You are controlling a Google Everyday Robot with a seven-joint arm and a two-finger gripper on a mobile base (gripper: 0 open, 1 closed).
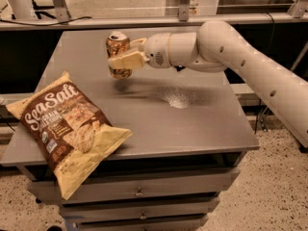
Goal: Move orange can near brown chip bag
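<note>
The orange can will go down from my gripper on the grey table [107, 108], against the edge of the brown chip bag that faces the arm. The can is now held upright above the table.
The orange can [117, 46], orange-tan with a silver top, is held upright above the grey table [202, 114] near its back left. My gripper [124, 54] comes in from the right and is shut on the can, one cream finger [126, 61] across its front. The brown chip bag [66, 129] with white "Sea Salt" lettering lies flat at the table's front left corner, its lower end hanging over the edge. The can is behind and to the right of the bag, apart from it.
My white arm [240, 57] stretches across the table's back right. A railing [144, 20] runs behind the table. Drawers [139, 192] sit under the tabletop. Speckled floor [269, 186] lies to the right.
</note>
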